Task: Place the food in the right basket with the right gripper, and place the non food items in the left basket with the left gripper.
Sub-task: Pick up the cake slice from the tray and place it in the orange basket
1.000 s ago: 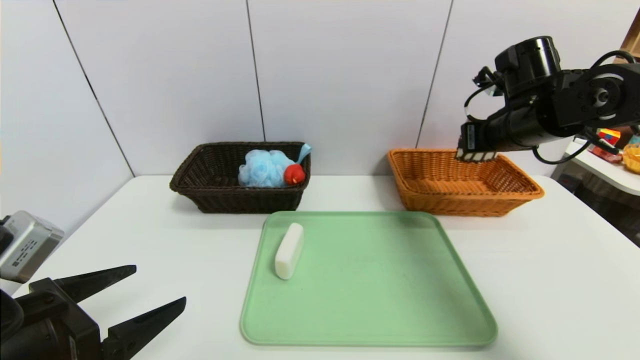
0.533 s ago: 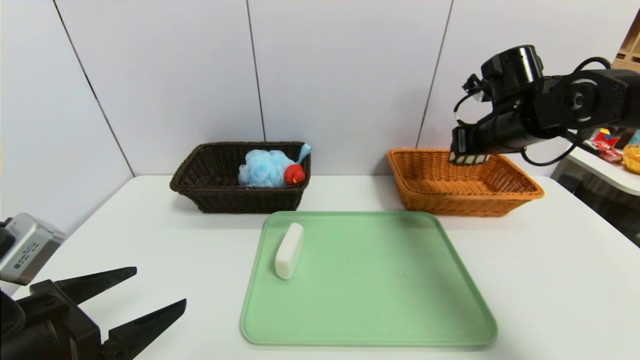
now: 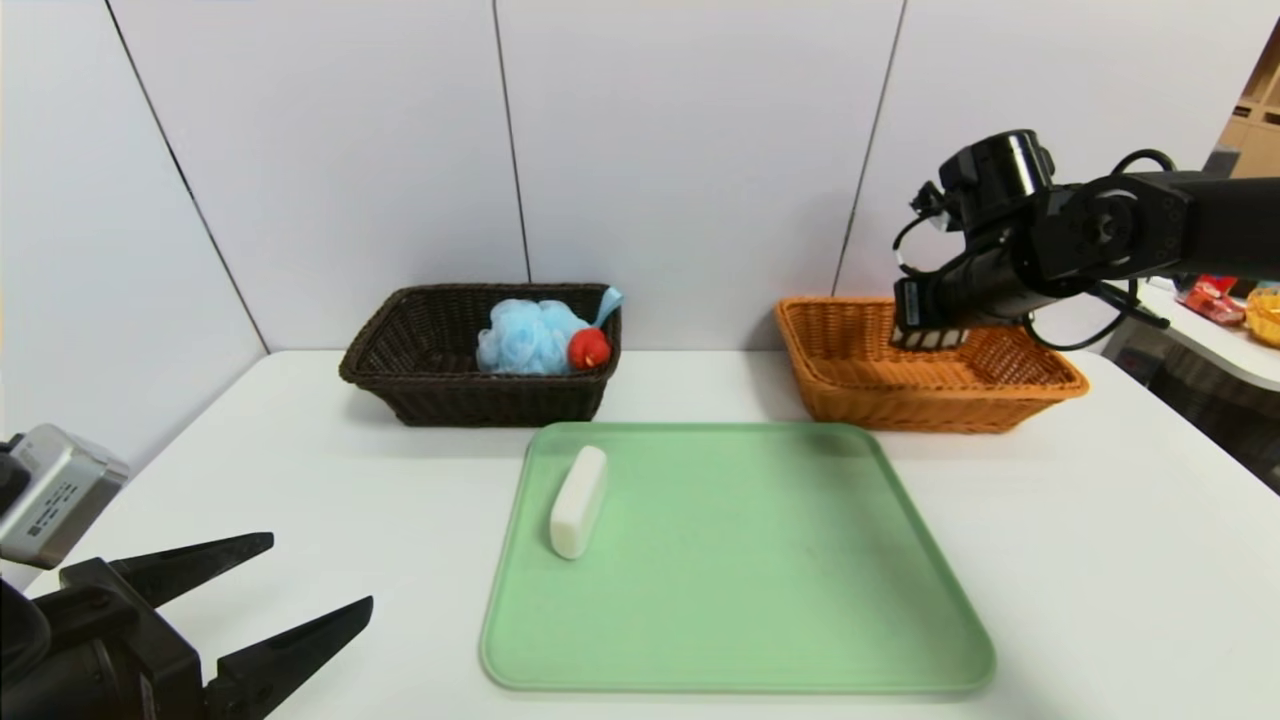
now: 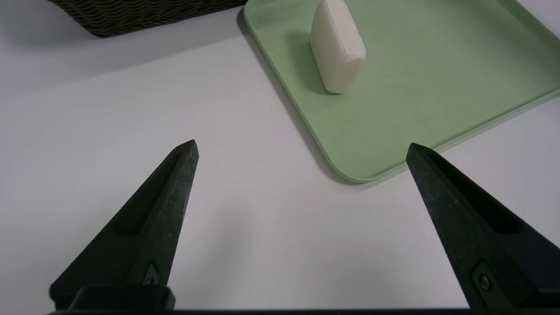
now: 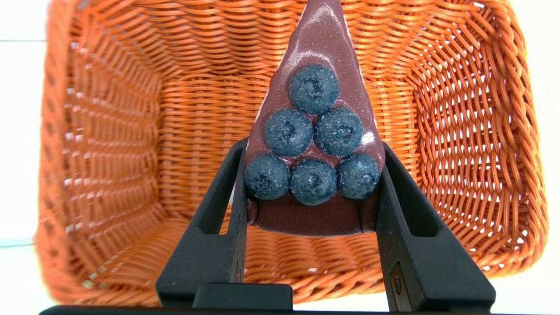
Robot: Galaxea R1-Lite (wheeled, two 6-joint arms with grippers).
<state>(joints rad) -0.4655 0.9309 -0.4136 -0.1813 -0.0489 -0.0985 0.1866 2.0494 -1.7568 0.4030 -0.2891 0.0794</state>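
Note:
The chocolate cake slice, now held above the basket's inside, will be let go by my right gripper on the orange-tan basket's bottom, close to its near side (image 3: 907, 370) (image 5: 296, 176).
My right gripper (image 3: 930, 335) is shut on the chocolate cake slice (image 5: 313, 144), holding it above the inside of the orange-tan basket (image 3: 1040, 385). The slice's blueberry top faces the wrist camera, and the basket (image 5: 131, 131) fills the view beneath it. The dark brown basket (image 3: 420, 385) at the back left holds the light-blue bath puff (image 3: 525, 335) and the red duck toy (image 3: 589, 348). The white soap bar (image 3: 578, 502) lies on the green tray's left side. My left gripper (image 3: 295, 580) is open low at the near left, with the soap bar (image 4: 337, 46) well ahead of it.
The green tray (image 3: 780, 600) lies in the middle of the white table, in front of both baskets; its near corner (image 4: 363, 170) shows between my left fingers. A side table with colourful items (image 3: 1230, 300) stands at the far right. White wall panels rise behind the baskets.
My right gripper has moved left and down with the cake slice, lower over the orange-tan basket. The left gripper, the soap and the other items have not moved.

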